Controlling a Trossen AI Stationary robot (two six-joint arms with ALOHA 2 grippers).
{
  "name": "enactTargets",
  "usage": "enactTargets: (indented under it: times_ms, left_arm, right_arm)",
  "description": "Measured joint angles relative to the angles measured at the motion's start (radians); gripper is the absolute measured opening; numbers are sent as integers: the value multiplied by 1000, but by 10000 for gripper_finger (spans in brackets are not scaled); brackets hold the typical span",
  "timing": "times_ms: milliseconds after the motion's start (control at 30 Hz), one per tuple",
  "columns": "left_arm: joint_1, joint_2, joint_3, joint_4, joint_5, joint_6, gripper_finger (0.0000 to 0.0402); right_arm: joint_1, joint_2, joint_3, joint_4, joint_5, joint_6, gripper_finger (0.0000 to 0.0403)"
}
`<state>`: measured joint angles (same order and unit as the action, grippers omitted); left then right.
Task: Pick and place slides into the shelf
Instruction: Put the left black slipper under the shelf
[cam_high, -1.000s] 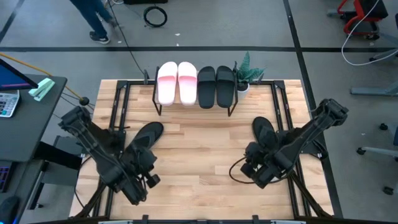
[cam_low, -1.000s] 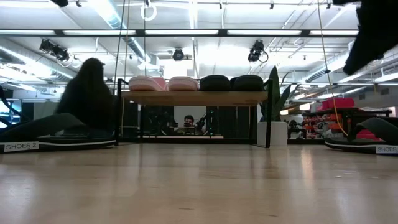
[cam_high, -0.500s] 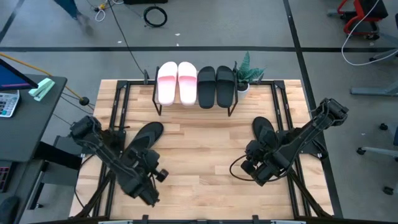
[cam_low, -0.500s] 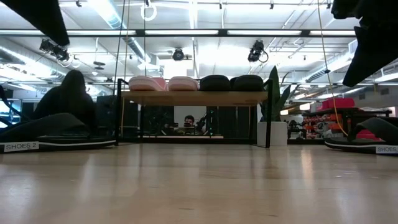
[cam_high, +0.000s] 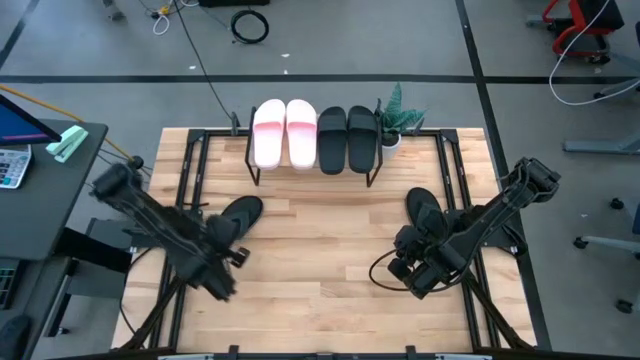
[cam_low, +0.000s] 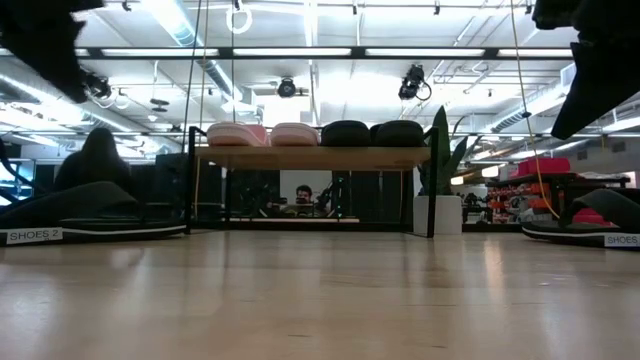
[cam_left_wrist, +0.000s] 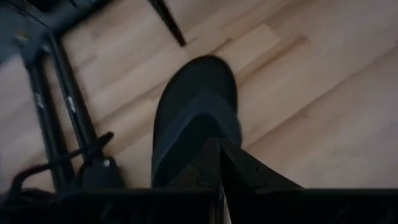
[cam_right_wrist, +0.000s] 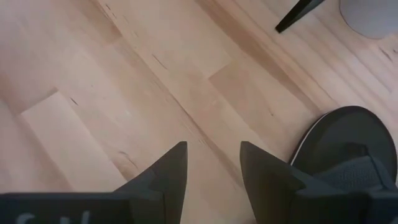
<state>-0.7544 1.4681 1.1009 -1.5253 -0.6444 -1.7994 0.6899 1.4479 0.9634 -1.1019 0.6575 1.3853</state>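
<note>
My empty left gripper is shut above the black slide; it should open, then close around the side of the slide's strap (cam_left_wrist: 232, 126) facing my right gripper.
The shelf (cam_high: 314, 160) stands at the table's far edge with two pale pink slides (cam_high: 285, 132) and two black slides (cam_high: 347, 137) resting sole-down on its plank top (cam_low: 315, 157). Another black slide (cam_high: 241, 213) lies flat on the table's left part, and one more black slide (cam_high: 424, 211) on its right. My left gripper (cam_left_wrist: 217, 152) hovers shut above the heel end of the left slide (cam_left_wrist: 194, 112), raised off the table. My right gripper (cam_right_wrist: 213, 165) is open over bare wood, beside the right slide (cam_right_wrist: 348, 146).
A small potted plant (cam_high: 397, 118) stands at the shelf's right end. Black metal frame rails (cam_high: 190, 170) run along the table's left and right sides. A cable loop (cam_high: 384, 275) lies by my right gripper. Bare wood (cam_high: 320, 260) stretches between the two arms.
My left gripper has swung toward the table's far edge and left, closing in over the left black slide. The right arm has kept still. A person beyond the table has walked away to the left.
</note>
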Motion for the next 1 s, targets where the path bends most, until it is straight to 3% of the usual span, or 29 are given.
enactTargets:
  times_ms: [167, 233, 367, 467, 667, 1000]
  left_arm:
    - [-48, -264, -178, 134, -27, -21, 10]
    - [-49, -330, -258, 297, -60, -9, 10]
    - [-27, -358, -433, 722, -85, 211, 15]
    - [-4, -355, -534, 924, -85, 271, 17]
    - [36, -356, -608, 955, -89, 292, 15]
    - [47, -356, -611, 958, -89, 384, 25]
  right_arm:
    - [-1, 0, 0, 0, 0, -1, 154]
    - [-1, 0, 0, 0, 0, -1, 154]
    - [-1, 0, 0, 0, 1, -1, 154]
    - [-1, 0, 0, 0, 1, -1, 154]
    - [-1, 0, 0, 0, 1, -1, 154]
    - [-1, 0, 0, 3, 60, 32, 154]
